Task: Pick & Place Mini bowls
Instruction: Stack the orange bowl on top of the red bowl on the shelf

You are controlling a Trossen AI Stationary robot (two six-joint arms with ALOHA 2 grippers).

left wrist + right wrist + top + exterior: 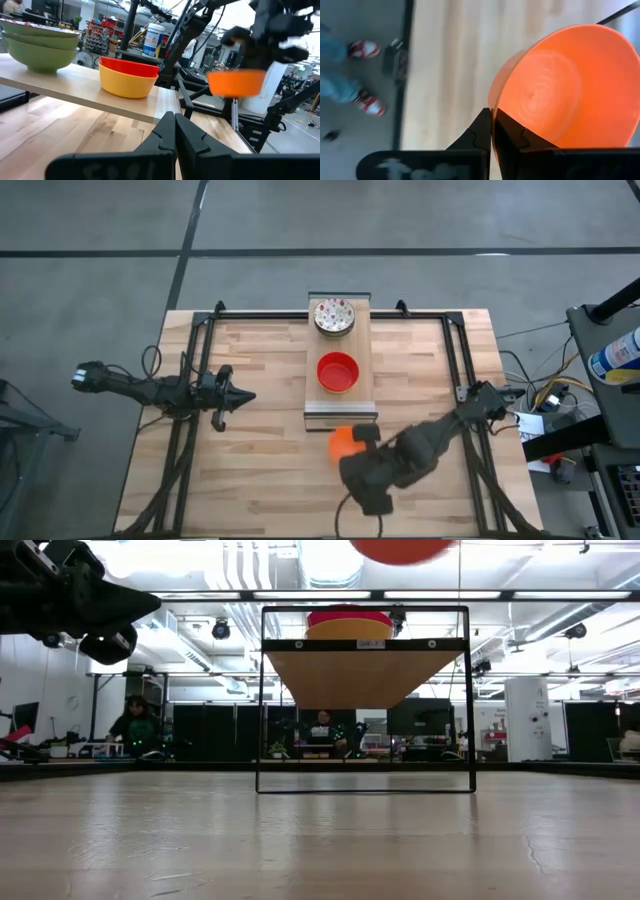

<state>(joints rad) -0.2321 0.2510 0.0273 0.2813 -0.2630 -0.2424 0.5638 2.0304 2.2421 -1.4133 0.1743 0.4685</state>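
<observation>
Next, my right gripper releases the orange bowl inside the red bowl (337,370) on the raised wooden board.
A raised wooden board (352,340) carries a stack of speckled bowls (333,316), green outside in the left wrist view (40,50). Nearer on the board, a red bowl (338,372) sits nested in a yellow bowl (125,85). My right gripper (357,448) is shut on an orange bowl (342,442), which is in the air just off the board's near end. It also shows in the low view (400,548) and the left wrist view (235,82). My left gripper (245,395) is shut and empty, in the air left of the board. My right gripper pinches the orange bowl's rim (495,107), one finger inside the bowl and one outside. The bowl is lifted clear of the table, about level, with its opening up (235,75).
The board rests on a black frame stand (262,700) above the table. Black rails (190,380) run along the table's left and right sides. A person's feet (362,50) show on the floor past the table's edge. People sit in the room behind (135,725).
</observation>
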